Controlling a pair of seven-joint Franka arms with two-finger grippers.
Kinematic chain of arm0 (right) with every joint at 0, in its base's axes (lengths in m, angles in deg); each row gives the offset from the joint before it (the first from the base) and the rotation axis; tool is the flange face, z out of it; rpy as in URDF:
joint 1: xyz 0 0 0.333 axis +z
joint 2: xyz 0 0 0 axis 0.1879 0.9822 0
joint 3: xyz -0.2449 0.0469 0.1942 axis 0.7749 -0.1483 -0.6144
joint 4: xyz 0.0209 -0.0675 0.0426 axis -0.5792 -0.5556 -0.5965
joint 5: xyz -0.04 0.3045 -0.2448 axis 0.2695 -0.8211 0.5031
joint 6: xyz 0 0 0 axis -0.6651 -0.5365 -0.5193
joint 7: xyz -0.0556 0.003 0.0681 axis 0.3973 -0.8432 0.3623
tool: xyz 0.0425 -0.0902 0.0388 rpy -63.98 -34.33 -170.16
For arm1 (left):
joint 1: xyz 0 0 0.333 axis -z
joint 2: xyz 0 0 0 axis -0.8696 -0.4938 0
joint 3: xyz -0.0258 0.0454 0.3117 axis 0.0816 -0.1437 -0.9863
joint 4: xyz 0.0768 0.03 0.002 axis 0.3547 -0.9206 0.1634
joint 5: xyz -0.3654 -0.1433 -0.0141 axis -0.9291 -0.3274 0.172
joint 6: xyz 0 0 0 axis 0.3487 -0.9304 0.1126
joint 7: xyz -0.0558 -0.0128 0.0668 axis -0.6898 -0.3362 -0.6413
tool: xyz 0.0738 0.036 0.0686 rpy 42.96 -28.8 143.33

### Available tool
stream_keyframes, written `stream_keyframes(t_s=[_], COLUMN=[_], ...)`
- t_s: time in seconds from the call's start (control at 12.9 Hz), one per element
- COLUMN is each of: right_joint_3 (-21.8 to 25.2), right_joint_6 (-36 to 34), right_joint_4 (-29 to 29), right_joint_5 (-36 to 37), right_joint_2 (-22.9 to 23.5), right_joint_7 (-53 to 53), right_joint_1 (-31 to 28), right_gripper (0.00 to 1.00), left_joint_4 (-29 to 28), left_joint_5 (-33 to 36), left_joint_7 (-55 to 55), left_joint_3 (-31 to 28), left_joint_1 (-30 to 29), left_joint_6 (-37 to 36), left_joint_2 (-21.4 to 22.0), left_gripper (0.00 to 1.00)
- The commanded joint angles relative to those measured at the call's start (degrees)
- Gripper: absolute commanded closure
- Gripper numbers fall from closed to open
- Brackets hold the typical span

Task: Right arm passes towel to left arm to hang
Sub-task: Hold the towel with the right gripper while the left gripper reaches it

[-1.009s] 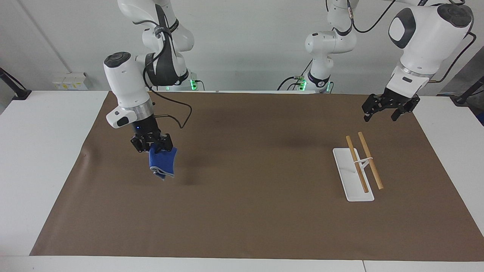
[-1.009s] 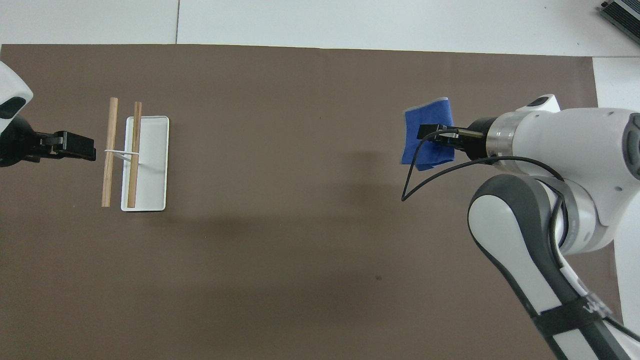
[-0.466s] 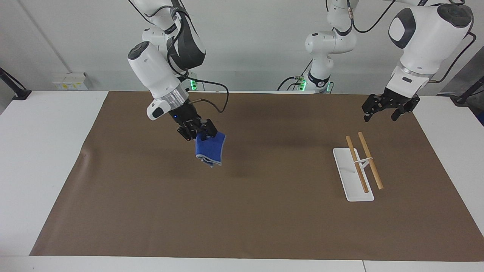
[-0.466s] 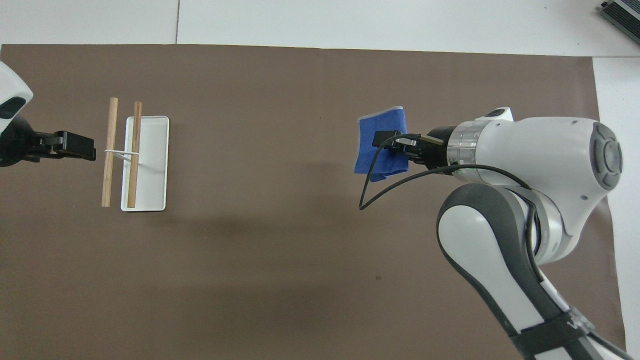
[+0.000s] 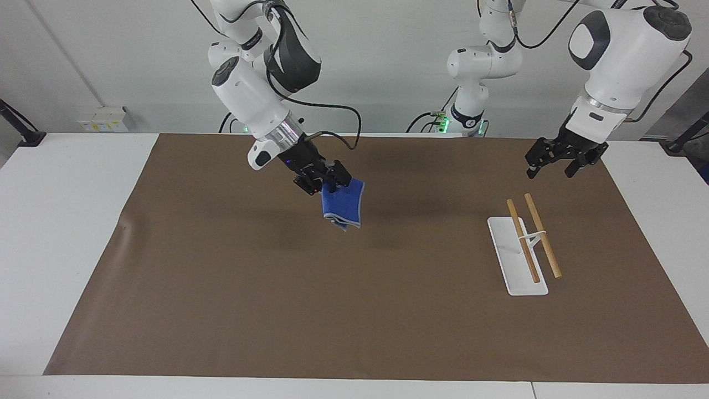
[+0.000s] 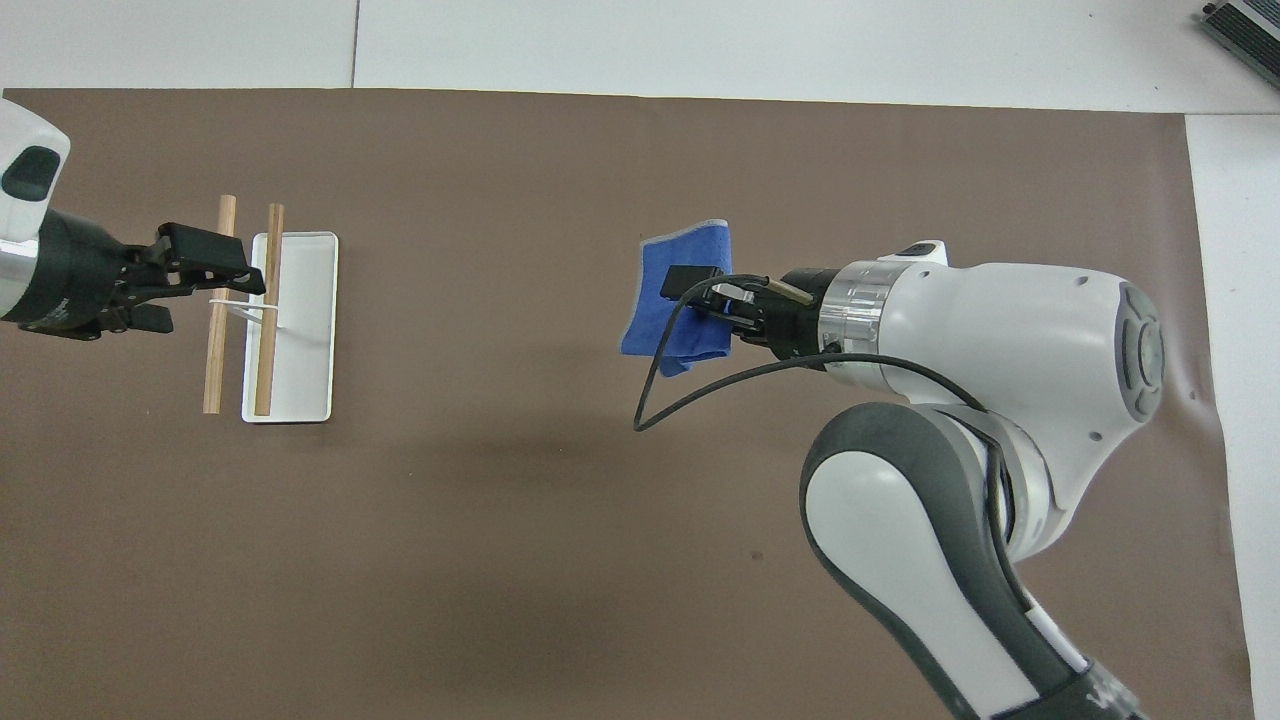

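I need to close my left gripper on the blue towel's edge (image 6: 635, 312) that faces the rack, opposite where my right gripper holds it.
My right gripper (image 5: 328, 184) (image 6: 690, 290) is shut on the blue towel (image 5: 343, 209) (image 6: 680, 305) and holds it in the air over the middle of the brown mat (image 5: 354, 310). The towel hangs folded below the fingers, clear of the mat. My left gripper (image 5: 554, 163) (image 6: 215, 275) is open and empty, raised in the air at the left arm's end of the table. In the overhead view it covers part of one of the rack's rods. A wide gap lies between the two grippers.
A towel rack stands at the left arm's end of the mat: a white base (image 5: 515, 260) (image 6: 300, 340) with two wooden rods (image 5: 534, 235) (image 6: 245, 350) on a thin white stand. White table (image 5: 66, 221) surrounds the mat.
My right arm has carried the towel through the air toward the middle of the table and a little higher. My left gripper has shifted slightly toward the rack.
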Motion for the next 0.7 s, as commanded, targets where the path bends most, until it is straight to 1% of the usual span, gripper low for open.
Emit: stream_keyframes(t_s=[0.0,0.23,0.47,0.62], right_joint_3=[-0.7,-0.8,-0.8,-0.8], right_joint_6=[5.4,5.4,5.1,4.7], right_joint_4=[-0.1,0.3,0.3,0.2], right_joint_5=[-2.4,-2.5,-2.5,-2.5], right_joint_2=[1.0,1.3,1.4,1.3], right_joint_7=[2.8,3.2,3.3,3.5], right_joint_1=[2.2,3.2,3.1,3.1], right_gripper=[1.0,1.0,1.0,1.0], left_joint_4=[-5.7,-12.8,-14.4,-16.5], left_joint_5=[-2.6,-3.7,-3.8,-3.9], left_joint_7=[12.8,26.5,37.8,45.3], left_joint_3=[-0.3,-0.3,-0.3,-0.3], left_joint_1=[5.7,10.8,13.3,15.4], left_joint_6=[10.4,24.1,29.7,36.1], left_joint_2=[2.2,4.3,4.1,3.6], left_gripper=[0.0,0.0,0.0,0.0])
